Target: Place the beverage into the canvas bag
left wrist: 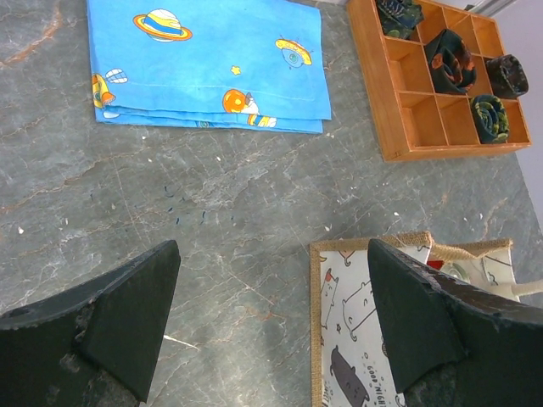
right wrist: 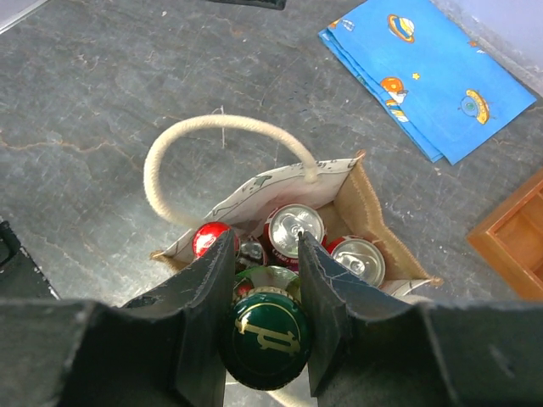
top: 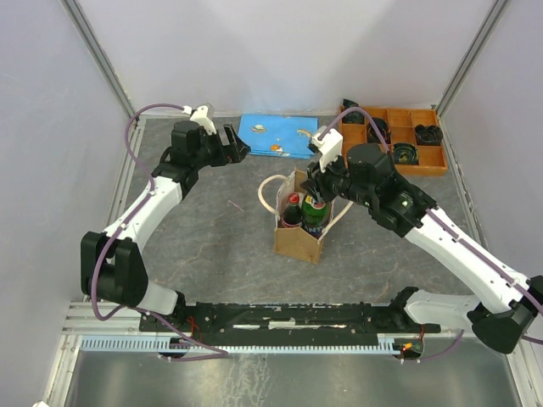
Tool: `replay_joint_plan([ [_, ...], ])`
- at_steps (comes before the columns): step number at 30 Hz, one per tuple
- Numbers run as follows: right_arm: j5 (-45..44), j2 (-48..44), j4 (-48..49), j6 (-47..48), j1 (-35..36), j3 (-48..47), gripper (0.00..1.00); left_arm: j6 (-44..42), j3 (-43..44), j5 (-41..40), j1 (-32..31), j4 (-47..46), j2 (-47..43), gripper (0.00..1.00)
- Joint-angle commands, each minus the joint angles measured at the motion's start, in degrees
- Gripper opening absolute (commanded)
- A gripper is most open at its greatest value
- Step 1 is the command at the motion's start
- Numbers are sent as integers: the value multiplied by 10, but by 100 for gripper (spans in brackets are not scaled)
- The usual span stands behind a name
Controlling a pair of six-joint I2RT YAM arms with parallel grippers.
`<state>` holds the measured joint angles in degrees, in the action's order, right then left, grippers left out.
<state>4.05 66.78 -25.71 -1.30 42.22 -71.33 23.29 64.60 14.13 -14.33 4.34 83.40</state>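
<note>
I should first lower the green bottle, now held upright at the bag's opening, and only then open my right gripper to let it go inside the canvas bag's near side (top: 308, 229), beside the red-capped bottle.
The tan canvas bag (top: 299, 240) stands upright at the table's middle, with cream loop handles and a cat-print lining; it also shows in the right wrist view (right wrist: 361, 199) and the left wrist view (left wrist: 356, 314). Inside it are two silver-topped cans (right wrist: 294, 229), a red-capped bottle (right wrist: 210, 238) and others. My right gripper (right wrist: 265, 280) is shut on a green bottle (right wrist: 266, 337) by its neck, holding it upright in the bag's mouth; the bottle also shows in the top view (top: 315, 214). My left gripper (left wrist: 271, 314) is open and empty, held above the table left of the bag.
A folded blue space-print cloth (top: 277, 136) lies behind the bag. An orange compartment tray (top: 399, 136) with several dark rolled items stands at the back right. A black rail (top: 280, 318) runs along the near edge.
</note>
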Motion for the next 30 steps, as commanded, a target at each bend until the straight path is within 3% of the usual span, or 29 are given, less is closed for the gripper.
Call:
replay_joint_plan([
  [1, -16, -40, 61, -19, 13, -13, 0, -1, 18, 13, -7, -8, -8, 97],
  [14, -19, -48, 68, -38, 29, 34, 0, -6, 17, 11, -14, -8, -7, 97],
  [30, 6, -33, 10, -54, 42, 16, 0, -6, 18, 12, -21, -12, -3, 97],
])
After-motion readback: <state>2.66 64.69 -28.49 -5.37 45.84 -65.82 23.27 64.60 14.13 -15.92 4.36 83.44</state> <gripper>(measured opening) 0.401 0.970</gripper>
